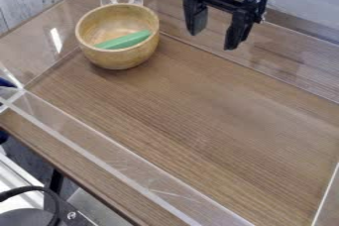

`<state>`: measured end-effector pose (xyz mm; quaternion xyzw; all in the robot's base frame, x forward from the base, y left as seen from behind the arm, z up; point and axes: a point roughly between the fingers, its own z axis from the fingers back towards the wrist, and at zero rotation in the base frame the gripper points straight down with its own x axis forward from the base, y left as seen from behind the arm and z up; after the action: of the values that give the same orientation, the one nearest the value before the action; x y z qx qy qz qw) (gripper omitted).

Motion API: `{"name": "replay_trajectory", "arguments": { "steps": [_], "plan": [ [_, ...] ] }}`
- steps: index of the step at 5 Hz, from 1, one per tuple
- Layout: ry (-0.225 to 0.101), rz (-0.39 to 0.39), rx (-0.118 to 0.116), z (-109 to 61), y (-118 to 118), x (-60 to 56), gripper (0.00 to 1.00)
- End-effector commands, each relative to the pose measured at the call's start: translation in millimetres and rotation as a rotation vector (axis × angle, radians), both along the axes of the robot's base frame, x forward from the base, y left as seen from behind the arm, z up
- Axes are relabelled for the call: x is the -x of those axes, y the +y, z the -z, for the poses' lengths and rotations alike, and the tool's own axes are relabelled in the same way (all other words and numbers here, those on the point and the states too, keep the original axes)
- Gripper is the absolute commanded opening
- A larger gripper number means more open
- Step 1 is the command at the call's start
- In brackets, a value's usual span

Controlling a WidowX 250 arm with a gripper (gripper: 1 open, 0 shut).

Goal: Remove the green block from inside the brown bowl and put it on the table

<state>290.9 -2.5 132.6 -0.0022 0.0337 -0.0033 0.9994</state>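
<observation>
My gripper should go down into the brown bowl for the green block [125, 40] next, but it will come back up without it and leave the block in the bowl.
The brown bowl [118, 37] stands on the table [199, 121] at the far left, a round tan wooden bowl with a yellowish inside. The green block [127, 41] lies flat inside it, slanting across the bottom. My gripper [215, 27] hangs above the table to the right of the bowl, well apart from it. Its two black fingers [193, 17] point down and stand wide apart with nothing between them, so it is open.
Clear plastic walls [79, 146] run along the table's edges, including the near left side and behind the bowl. A black chair base [34, 210] shows at the bottom left below the table.
</observation>
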Motion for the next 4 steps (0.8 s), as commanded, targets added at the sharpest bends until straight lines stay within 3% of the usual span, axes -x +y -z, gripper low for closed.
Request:
{"name": "replay_trajectory", "arguments": {
  "steps": [1, 2, 3, 4],
  "plan": [
    [0.015, -0.008, -0.005, 3.4, 11.8, 2.0, 1.0],
    [0.013, -0.039, -0.01, 5.2, 36.3, 10.5, 1.0],
    [0.001, -0.078, -0.019, 4.6, 75.1, 16.4, 1.0],
    [-0.01, -0.114, -0.026, 3.3, 108.6, 16.6, 1.0]
  ]
}}
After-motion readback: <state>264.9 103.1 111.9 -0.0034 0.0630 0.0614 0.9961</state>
